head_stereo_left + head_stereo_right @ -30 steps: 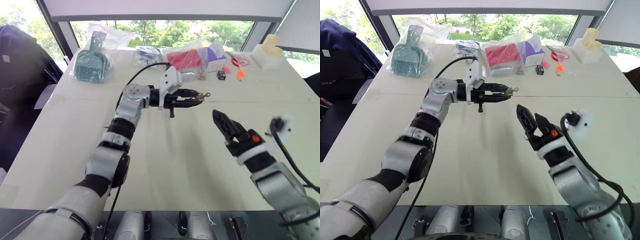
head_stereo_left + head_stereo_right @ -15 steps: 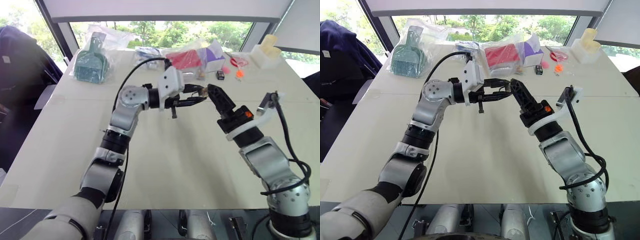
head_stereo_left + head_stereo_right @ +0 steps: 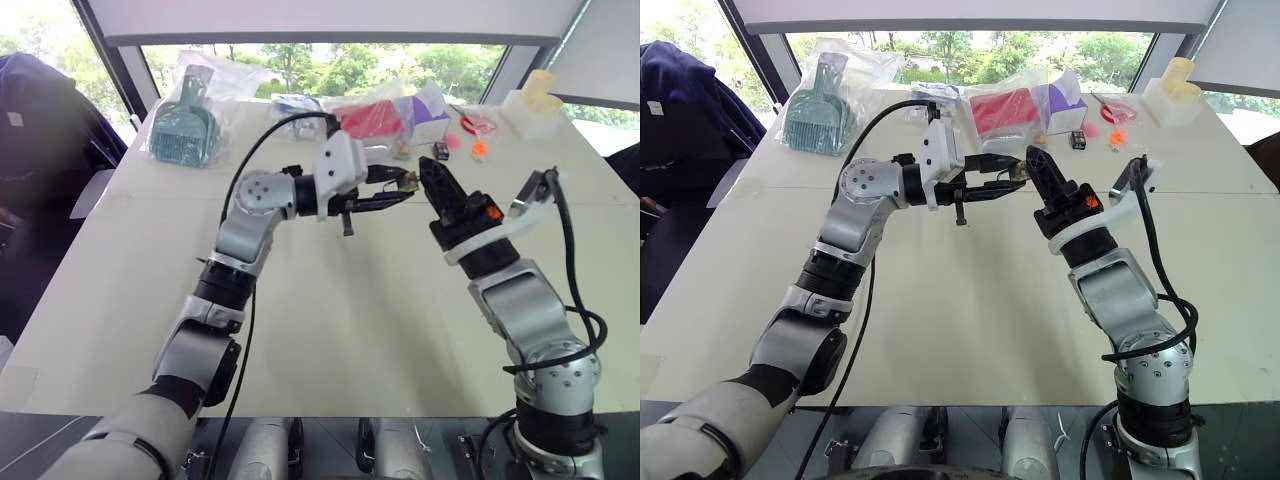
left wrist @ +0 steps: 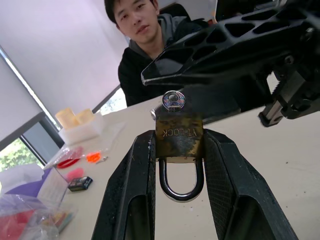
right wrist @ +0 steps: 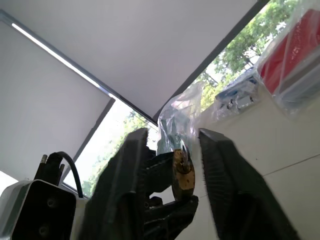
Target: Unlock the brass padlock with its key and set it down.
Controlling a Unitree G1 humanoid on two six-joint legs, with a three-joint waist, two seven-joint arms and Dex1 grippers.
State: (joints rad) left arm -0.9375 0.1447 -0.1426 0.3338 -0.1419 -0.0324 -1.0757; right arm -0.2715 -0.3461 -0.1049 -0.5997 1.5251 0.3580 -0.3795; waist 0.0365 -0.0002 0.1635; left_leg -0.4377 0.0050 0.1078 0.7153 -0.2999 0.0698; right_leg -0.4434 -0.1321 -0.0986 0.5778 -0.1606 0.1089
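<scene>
Next, I will take the padlock's body (image 4: 179, 140) by its flat sides with my right gripper before my left gripper opens, because my left gripper's fingers hold the brass padlock's body by its narrow edges and leave the flat sides free.
The brass padlock (image 4: 178, 137) is clamped by its sides in my shut left gripper (image 4: 179, 134), held level above the middle of the table (image 3: 330, 330). Its silvery shackle points back toward the left wrist. The key (image 4: 173, 100) sticks out of the padlock's far end. My right gripper (image 3: 427, 170) has come up against that end. In the right wrist view its fingers (image 5: 127, 165) stand apart on either side of the padlock (image 5: 183, 175) and key, with a gap on both sides.
Along the table's far edge lie a bagged green brush (image 3: 185, 125), a bagged red box (image 3: 372, 118), a small black cube (image 3: 443, 150), orange bits (image 3: 480, 147) and a white container (image 3: 535, 105). A person (image 4: 150, 45) sits beyond the table.
My right gripper has risen and swung in from the right to the padlock's key end, and its fingers have drawn closer together. The left gripper lifted slightly, still holding the padlock.
</scene>
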